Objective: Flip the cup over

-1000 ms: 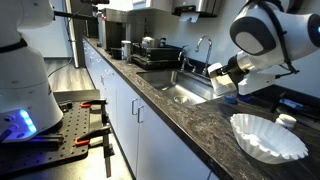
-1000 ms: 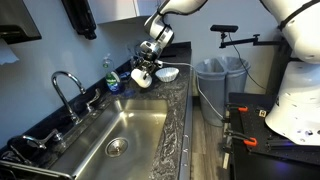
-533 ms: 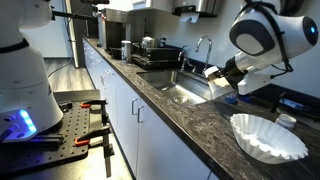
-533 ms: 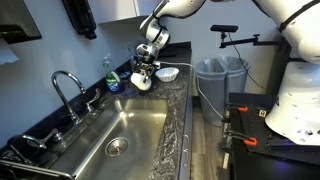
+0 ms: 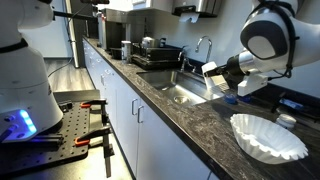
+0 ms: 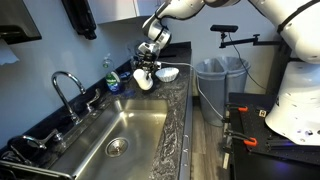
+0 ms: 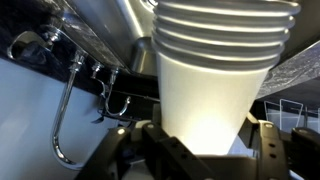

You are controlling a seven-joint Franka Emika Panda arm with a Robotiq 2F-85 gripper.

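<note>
The robot's gripper will set the white tapered cup down on the dark counter (image 5: 219, 105) between the sink and the filter bowl.
The white tapered cup (image 5: 214, 75) is held in my gripper (image 5: 226, 77) above the dark counter, next to the sink. It lies tilted on its side in the air, as an exterior view (image 6: 143, 80) also shows. In the wrist view the cup (image 7: 215, 85) fills the middle, ribbed wide end toward the camera, narrow end between the fingers of my gripper (image 7: 205, 150). The gripper is shut on the cup.
A steel sink (image 6: 120, 135) with a faucet (image 6: 68, 85) lies beside the cup. A wide white fluted filter bowl (image 5: 266, 135) sits on the dark counter (image 5: 190, 125); it also shows in an exterior view (image 6: 168, 73). A soap bottle (image 6: 112, 78) stands behind the sink. Bins (image 6: 218, 75) stand beyond the counter end.
The held cup has moved slightly toward the sink.
</note>
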